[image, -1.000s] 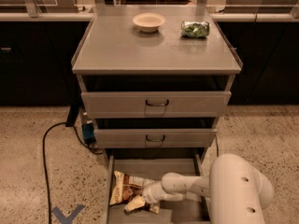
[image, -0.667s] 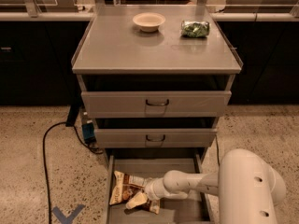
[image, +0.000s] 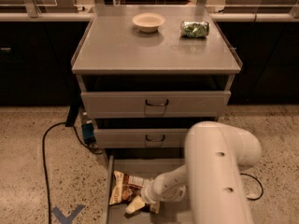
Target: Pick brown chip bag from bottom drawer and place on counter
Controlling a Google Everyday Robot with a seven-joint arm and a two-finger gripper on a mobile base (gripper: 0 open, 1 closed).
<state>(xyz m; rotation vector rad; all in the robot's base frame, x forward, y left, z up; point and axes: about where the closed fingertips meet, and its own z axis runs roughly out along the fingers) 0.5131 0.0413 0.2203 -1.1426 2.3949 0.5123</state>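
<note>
I should close my gripper on the brown chip bag's inner end (image: 153, 206), the one toward the middle of the open bottom drawer.
The brown chip bag (image: 122, 191) lies wrinkled on the left side of the open bottom drawer (image: 142, 167), near its left wall. My gripper (image: 141, 200) reaches down into the drawer from the right and sits at the bag's right end, touching or just over it. The big white arm link (image: 216, 171) hides the right half of the drawer. The counter (image: 140, 52) is the grey top of the cabinet above.
A pale bowl (image: 148, 21) and a green and silver can on its side sit at the back of the counter. Two upper drawers (image: 156, 104) stand slightly ajar. A black cable (image: 45, 146) and blue tape mark (image: 65, 214) lie on the floor at left.
The white arm link has swung left and nearer the camera, covering more of the drawer. The gripper stays at the bag, which has not moved.
</note>
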